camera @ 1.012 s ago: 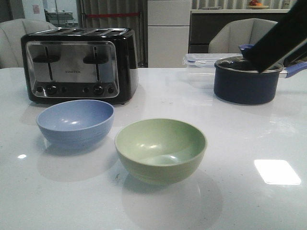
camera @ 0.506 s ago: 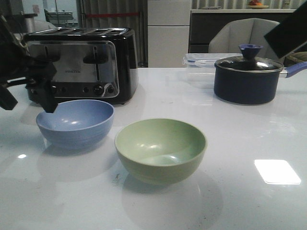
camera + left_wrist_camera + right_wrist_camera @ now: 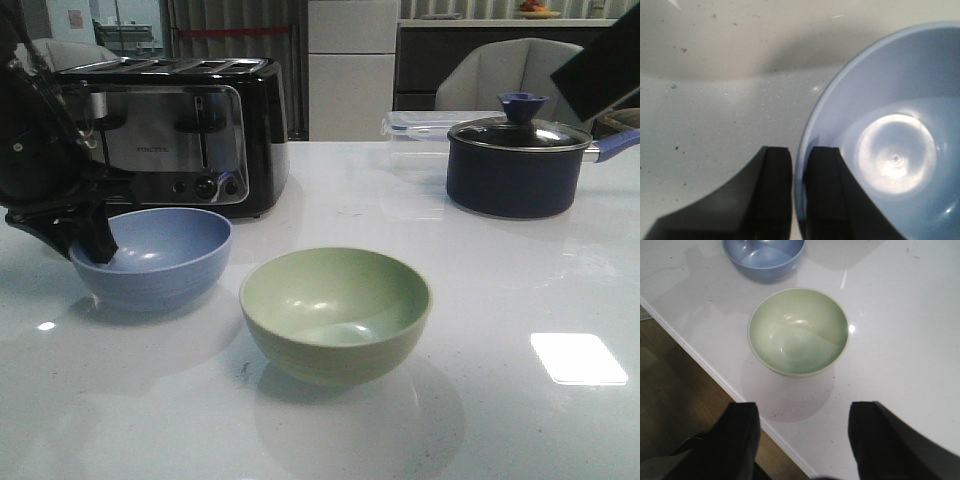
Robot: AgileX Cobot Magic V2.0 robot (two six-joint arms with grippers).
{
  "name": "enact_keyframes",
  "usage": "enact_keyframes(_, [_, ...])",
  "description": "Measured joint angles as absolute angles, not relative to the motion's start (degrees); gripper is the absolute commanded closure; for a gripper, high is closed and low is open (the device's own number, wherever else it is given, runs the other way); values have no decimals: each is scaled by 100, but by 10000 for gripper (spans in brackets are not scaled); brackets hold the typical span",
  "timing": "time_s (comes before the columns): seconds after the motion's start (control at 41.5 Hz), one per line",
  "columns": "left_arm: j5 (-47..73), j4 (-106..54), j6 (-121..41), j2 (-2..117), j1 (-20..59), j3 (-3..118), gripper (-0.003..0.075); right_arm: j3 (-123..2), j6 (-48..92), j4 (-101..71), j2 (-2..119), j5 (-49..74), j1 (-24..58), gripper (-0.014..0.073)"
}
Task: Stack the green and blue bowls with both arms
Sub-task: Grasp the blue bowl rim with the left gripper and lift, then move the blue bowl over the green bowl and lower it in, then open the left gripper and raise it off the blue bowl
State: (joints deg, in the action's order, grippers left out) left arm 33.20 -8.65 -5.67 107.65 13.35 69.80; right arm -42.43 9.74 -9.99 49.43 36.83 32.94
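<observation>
Next, I release the blue bowl from my left gripper inside the green bowl (image 3: pixel 336 284), nested upright in its hollow.
The blue bowl (image 3: pixel 160 255) stands upright on the white table at the left. The green bowl (image 3: pixel 335 310) stands to its right, nearer the front, a small gap apart. My left gripper (image 3: pixel 95 245) is at the blue bowl's left rim. In the left wrist view the gripper (image 3: pixel 799 150) straddles the rim of the blue bowl (image 3: pixel 890 150), one finger (image 3: pixel 822 190) inside, the other outside, closed on it. My right gripper (image 3: pixel 805 440) is open and empty, high above the table, looking down on the green bowl (image 3: pixel 797 332) and the blue bowl (image 3: pixel 762 255). Both arms show in the front view.
A black-and-chrome toaster (image 3: pixel 170 130) stands right behind the blue bowl. A navy lidded saucepan (image 3: pixel 515 165) and a clear plastic box (image 3: pixel 415 125) stand at the back right. The table's front edge (image 3: pixel 715 375) runs close to the green bowl.
My left arm came in from the left, dropped to the blue bowl's left rim and closed on it. The bowl shifted slightly left. The right arm drew up and away.
</observation>
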Motion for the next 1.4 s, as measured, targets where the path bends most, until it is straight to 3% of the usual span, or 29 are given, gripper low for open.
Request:
enact_keyframes(0.386, [4246,-1070,-567,10276,1484,7705,627,-4243,974,-999,4943,3687,3294,95])
enact_keyframes(0.892, [4717,-1150,-860,10107,3323,8033,627,-4243,974,-990,4943,3687,3294,95])
enact_keyframes(1.108, [4575,-1150,-868,10456,3569,8033,624,-4243,974,-990,4943,3687,3294,95])
enact_keyframes(1.229, [4562,-1150,-868,10706,3569,8033,533,-4243,974,-990,4943,3687,3294,95])
enact_keyframes(1.398, [4482,-1150,-868,10844,3577,8033,291,-4243,974,-990,4943,3687,3294,95])
